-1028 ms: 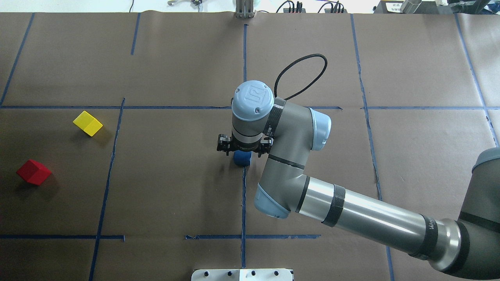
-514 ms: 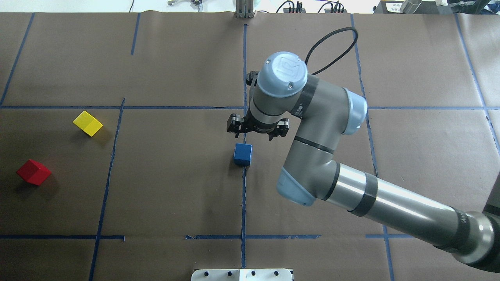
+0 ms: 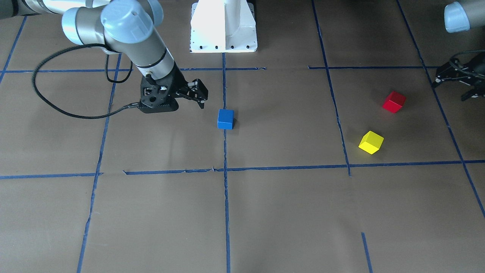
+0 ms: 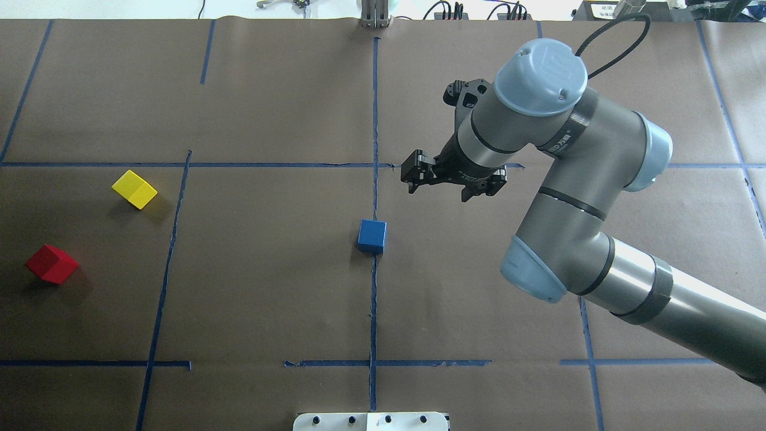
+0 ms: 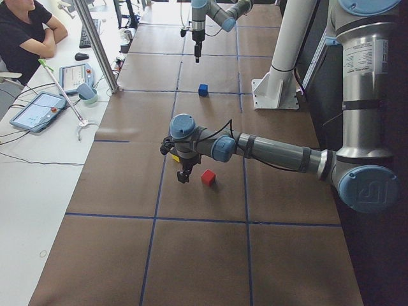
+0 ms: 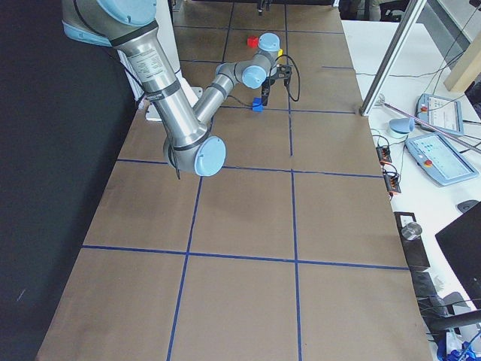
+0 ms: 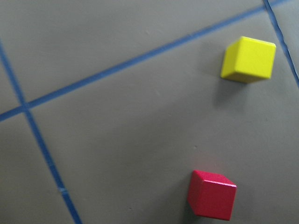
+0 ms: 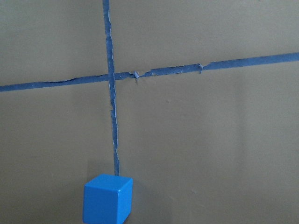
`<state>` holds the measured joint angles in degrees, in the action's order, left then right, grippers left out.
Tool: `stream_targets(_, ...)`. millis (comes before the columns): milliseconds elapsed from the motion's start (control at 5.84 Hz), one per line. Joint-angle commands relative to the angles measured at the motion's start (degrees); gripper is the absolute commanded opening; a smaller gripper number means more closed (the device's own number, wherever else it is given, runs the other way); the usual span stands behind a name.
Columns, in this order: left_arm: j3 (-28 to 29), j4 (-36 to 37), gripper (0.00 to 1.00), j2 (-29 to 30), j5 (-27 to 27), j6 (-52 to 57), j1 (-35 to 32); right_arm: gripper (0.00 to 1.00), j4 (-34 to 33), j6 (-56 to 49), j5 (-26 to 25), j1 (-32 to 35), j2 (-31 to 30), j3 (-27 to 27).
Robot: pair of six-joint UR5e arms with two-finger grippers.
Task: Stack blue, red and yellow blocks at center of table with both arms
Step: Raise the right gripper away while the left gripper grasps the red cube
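My left gripper needs to close on the opposite sides of the red block (image 3: pixel 394 101) (image 7: pixel 212 195), and the yellow block will stay where it is lying.
The blue block (image 4: pixel 371 236) stands alone on the table (image 4: pixel 269 287), on the centre tape line, and also shows low in the right wrist view (image 8: pixel 106 199). My right gripper (image 4: pixel 440 193) hangs open and empty above the table, beyond the block and to its right. The yellow block (image 4: pixel 134 189) and the red block (image 4: pixel 51 263) lie apart at the left. Both show small at the right of the left wrist view, yellow (image 7: pixel 248 59) and red (image 7: pixel 212 194). My left gripper (image 3: pixel 451 91) hovers open beside the red block (image 3: pixel 394 101), touching nothing.
The white pedestal base (image 3: pixel 223 30) stands at the robot's edge of the table. A black cable (image 3: pixel 45 98) loops out from the right wrist. A person (image 5: pixel 25 32) sits at a side desk with tablets past the far table edge.
My right gripper has risen from around the blue block and drawn a short way off to the right. The blue block stays put on the centre line. Red and yellow have not moved.
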<state>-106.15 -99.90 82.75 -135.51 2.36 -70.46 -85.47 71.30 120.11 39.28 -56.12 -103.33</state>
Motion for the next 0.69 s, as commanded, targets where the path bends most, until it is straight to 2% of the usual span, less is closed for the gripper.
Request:
stream_targets(0,-0.28,-12.62,1.00,-3.81,9.16,-12.89,11.15,1.00,0.22,0.06,-0.31,0.71,-1.62,-1.78)
stream_targets(171,0.07,-14.69,1.00,-4.35,10.26,-17.78,14.62,1.00,0.31,0.06,-0.57,0.71,-1.72,-1.87)
stream_targets(514,1.46,-15.06,1.00,-4.35,10.01,-18.80,15.61,1.00,0.39,0.06,-1.53,0.63,-2.85,-2.13)
